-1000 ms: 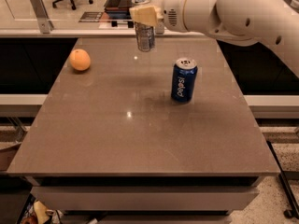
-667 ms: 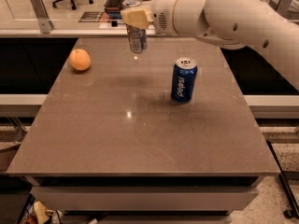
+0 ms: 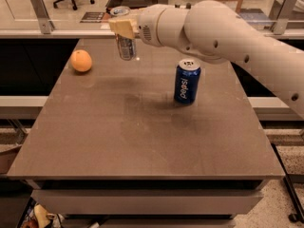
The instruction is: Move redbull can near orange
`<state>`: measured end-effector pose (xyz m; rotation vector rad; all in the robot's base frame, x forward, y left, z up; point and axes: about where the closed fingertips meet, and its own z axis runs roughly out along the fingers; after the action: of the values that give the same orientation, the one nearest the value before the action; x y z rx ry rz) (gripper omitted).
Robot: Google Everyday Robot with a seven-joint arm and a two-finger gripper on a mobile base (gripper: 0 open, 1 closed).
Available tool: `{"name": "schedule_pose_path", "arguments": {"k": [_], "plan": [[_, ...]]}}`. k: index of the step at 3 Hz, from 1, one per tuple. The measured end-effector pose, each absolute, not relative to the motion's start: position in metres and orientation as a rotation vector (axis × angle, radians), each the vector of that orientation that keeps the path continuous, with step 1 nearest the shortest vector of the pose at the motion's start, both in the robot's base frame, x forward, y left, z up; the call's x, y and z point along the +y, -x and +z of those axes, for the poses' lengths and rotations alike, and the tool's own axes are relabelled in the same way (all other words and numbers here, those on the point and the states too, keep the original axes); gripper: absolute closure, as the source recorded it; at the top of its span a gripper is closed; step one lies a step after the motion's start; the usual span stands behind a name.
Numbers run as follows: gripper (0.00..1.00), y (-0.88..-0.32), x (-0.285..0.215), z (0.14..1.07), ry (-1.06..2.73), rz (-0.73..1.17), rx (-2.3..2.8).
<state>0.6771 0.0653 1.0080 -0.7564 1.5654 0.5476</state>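
Observation:
My gripper needs to release the redbull can on the brown table (image 3: 106, 76) beside the orange, facing the dark blue can.
The redbull can (image 3: 126, 45) is slim and silver-grey and hangs above the far part of the table. My gripper (image 3: 122, 26) is shut on its upper half, reaching in from the right on the white arm. The orange (image 3: 81, 61) sits on the table at the far left, a short way left of and below the can.
A wider dark blue can (image 3: 186, 81) with white lettering stands upright right of the table's middle. The brown table (image 3: 142, 141) has a near edge at the bottom. A rail and an office chair stand behind the table.
My arm has carried the redbull can to the left, closer to the orange. The orange and the blue can have not moved.

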Motion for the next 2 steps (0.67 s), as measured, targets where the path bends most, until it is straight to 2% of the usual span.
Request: {"name": "schedule_pose_path", "arguments": {"k": [2], "plan": [[1.00, -0.675, 0.098, 0.986, 0.757, 0.546, 1.562]]}}
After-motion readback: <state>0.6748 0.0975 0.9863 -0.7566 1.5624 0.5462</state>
